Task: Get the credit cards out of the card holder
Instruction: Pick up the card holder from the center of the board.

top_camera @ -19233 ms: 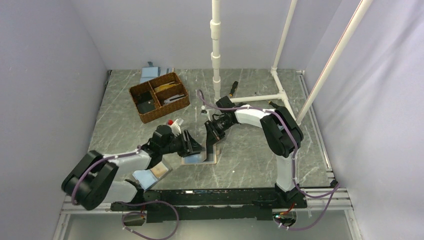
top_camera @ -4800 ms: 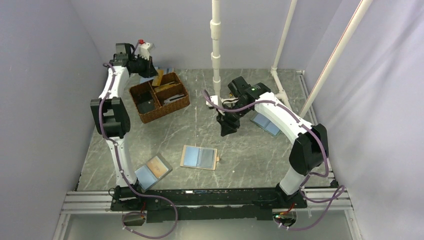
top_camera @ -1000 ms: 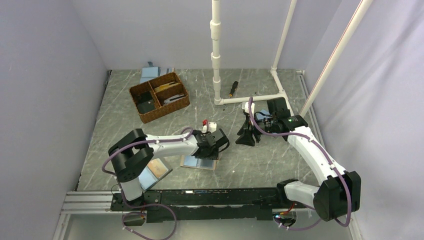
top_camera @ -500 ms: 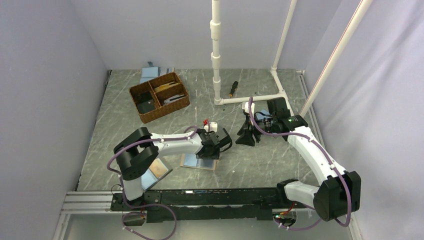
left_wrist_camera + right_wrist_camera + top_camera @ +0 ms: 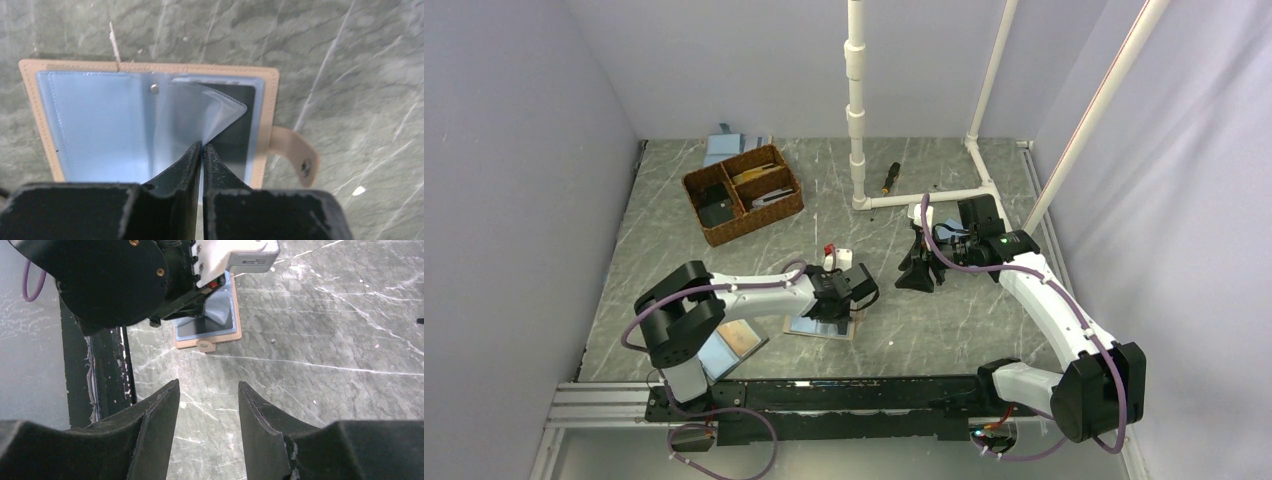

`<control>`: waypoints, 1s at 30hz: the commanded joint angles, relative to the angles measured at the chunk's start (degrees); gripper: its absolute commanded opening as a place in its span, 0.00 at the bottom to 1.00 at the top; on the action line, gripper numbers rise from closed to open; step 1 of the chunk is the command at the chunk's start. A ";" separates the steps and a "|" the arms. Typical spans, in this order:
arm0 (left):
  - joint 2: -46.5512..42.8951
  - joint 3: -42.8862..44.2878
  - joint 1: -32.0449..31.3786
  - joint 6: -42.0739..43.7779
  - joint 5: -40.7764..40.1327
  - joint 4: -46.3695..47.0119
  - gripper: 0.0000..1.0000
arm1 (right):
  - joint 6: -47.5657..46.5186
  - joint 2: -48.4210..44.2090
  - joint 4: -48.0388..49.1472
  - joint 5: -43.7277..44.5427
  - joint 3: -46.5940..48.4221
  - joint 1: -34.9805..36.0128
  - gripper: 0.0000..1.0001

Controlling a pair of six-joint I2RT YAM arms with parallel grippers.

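My left gripper is pinching only the clear plastic sleeve above the dark card. It should open wide and grip the dark card's panel (image 5: 237,137) across both side edges.
The card holder (image 5: 95,125) lies open on the table, light blue inside with tan edging and a tan snap tab (image 5: 295,155). My left gripper (image 5: 202,145) is shut on the edge of a clear plastic sleeve (image 5: 200,107) and lifts it off the right panel. A dark card (image 5: 237,135) shows beneath the sleeve. In the top view the left gripper (image 5: 839,300) hangs over the holder (image 5: 822,330). My right gripper (image 5: 914,275) is open and empty, held to the right of the holder. The right wrist view shows the holder (image 5: 212,327) beyond the open jaws (image 5: 207,390).
A wicker basket (image 5: 742,193) with compartments stands at the back left, a blue item (image 5: 722,147) behind it. A folder with one brown half (image 5: 729,345) lies near the left arm's base. A white pipe frame (image 5: 856,110) and a screwdriver (image 5: 889,178) are at the back.
My left gripper has shifted slightly left and nearer over the holder while staying on it. The right arm has not moved in the last second.
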 commanded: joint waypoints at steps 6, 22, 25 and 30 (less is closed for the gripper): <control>-10.52 -8.75 2.36 4.22 3.62 5.80 0.05 | -0.12 0.29 0.76 -1.06 1.41 -0.22 0.49; -35.53 -29.21 21.43 1.86 12.99 11.83 0.36 | -0.46 1.58 0.26 -1.37 1.59 -0.14 0.49; -38.78 -28.27 21.61 1.03 8.20 5.63 0.44 | -0.50 1.79 0.22 -1.44 1.58 -0.13 0.49; -43.34 -25.06 21.72 2.39 4.82 -2.07 0.49 | -0.75 2.40 -0.10 -1.71 1.67 -0.16 0.49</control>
